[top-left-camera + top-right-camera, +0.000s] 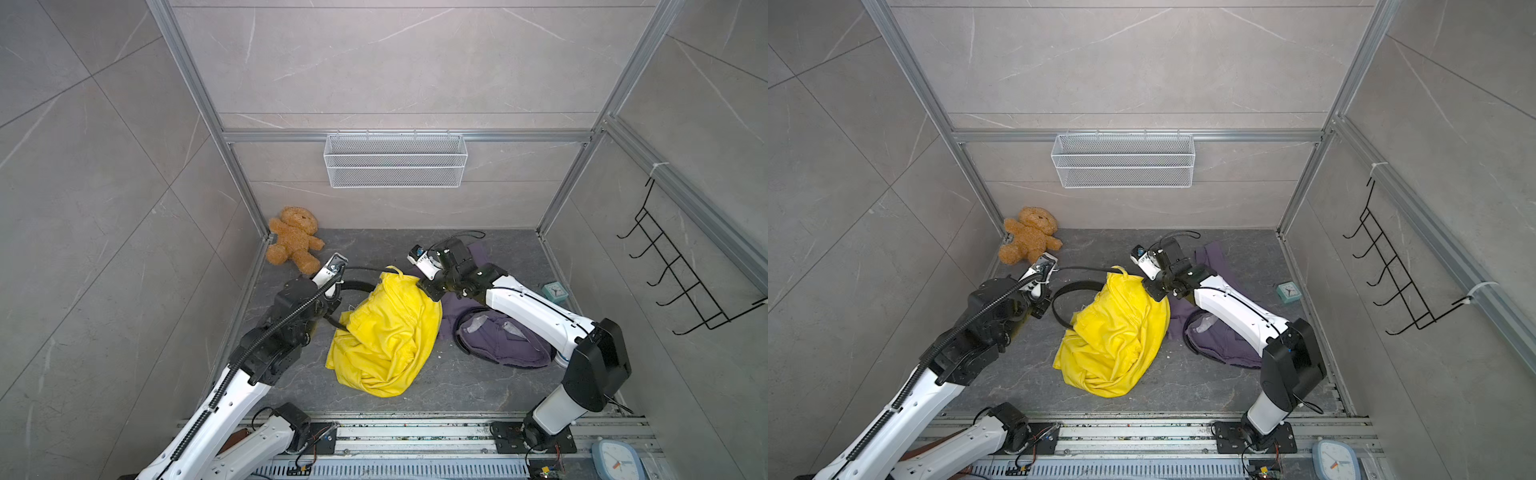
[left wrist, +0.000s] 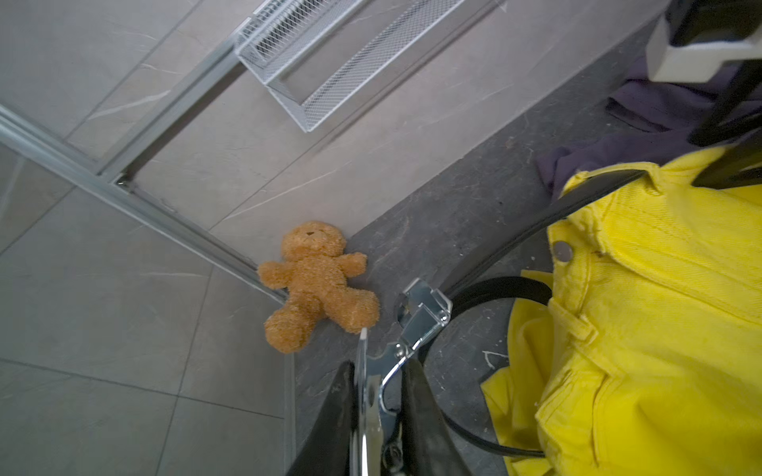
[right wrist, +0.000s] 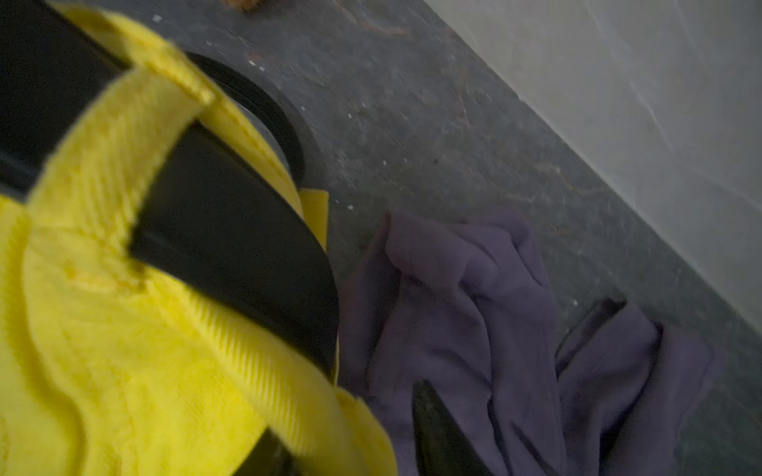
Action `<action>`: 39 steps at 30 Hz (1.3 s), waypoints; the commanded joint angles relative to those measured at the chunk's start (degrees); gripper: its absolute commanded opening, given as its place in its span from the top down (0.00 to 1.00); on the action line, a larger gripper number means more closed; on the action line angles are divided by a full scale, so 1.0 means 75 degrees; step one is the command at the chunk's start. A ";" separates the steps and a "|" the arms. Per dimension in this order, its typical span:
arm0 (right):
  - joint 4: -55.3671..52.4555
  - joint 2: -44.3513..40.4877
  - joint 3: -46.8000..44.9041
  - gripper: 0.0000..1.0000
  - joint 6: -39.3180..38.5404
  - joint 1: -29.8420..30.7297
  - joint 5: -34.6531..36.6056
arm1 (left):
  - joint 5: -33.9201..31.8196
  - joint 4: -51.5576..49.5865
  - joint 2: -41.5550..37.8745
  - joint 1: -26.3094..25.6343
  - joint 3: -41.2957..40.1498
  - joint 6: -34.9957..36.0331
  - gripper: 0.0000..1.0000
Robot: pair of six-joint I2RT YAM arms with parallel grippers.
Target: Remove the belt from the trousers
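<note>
Next, my left gripper lets go of the belt's silver buckle on the bare floor (image 1: 310,349) beside the yellow trousers, frontward of the teddy bear.
Crumpled yellow trousers (image 1: 386,332) lie mid-floor, also in the left wrist view (image 2: 659,309). A black belt (image 1: 361,284) runs through their waist loops and curves out in a loop to the left in both top views (image 1: 1075,286). My left gripper (image 2: 379,395) is shut on the belt's silver buckle (image 2: 424,313), just left of the trousers (image 1: 334,297). My right gripper (image 1: 430,291) is at the waistband's right end. Its jaws stand apart, with the yellow waistband (image 3: 103,329) between them. The belt (image 3: 231,230) passes under a yellow loop there.
A purple garment (image 1: 498,336) with a second dark belt lies under the right arm. A brown teddy bear (image 1: 293,241) sits in the back left corner. A small teal clock (image 1: 556,291) lies by the right wall. A wire basket (image 1: 395,160) hangs on the back wall, a black hook rack (image 1: 681,270) on the right wall.
</note>
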 commanded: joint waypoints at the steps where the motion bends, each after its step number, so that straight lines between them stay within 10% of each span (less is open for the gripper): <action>1: -0.0115 0.0240 -0.0332 0.62 0.0569 -0.0074 0.0555 | -0.0991 0.1044 -0.0161 0.0054 0.0710 0.0167 1.00; 5: -0.0266 0.0392 -0.0211 0.83 0.0776 -0.0487 0.1001 | -0.1726 0.1375 -0.0229 0.0154 0.0571 0.0448 1.00; 18: -0.0854 0.0371 0.0910 0.96 0.0360 -0.1781 0.1899 | -0.1466 0.0088 0.0112 0.3002 0.0694 -0.1088 1.00; 31: -0.2114 -0.0211 0.2749 1.00 -0.1345 0.0122 0.0666 | 0.0207 -0.0924 0.0186 0.3054 -0.1912 -0.5313 1.00; 35: -0.2610 0.0032 0.3355 1.00 -0.1417 0.0549 0.0809 | 0.0239 -0.0944 0.0055 0.2897 -0.2295 -0.5754 0.39; 39: -0.2851 0.0175 0.3784 1.00 -0.1473 0.0879 0.0777 | 0.0203 -0.0643 -0.0134 0.2119 -0.1951 -0.5251 0.00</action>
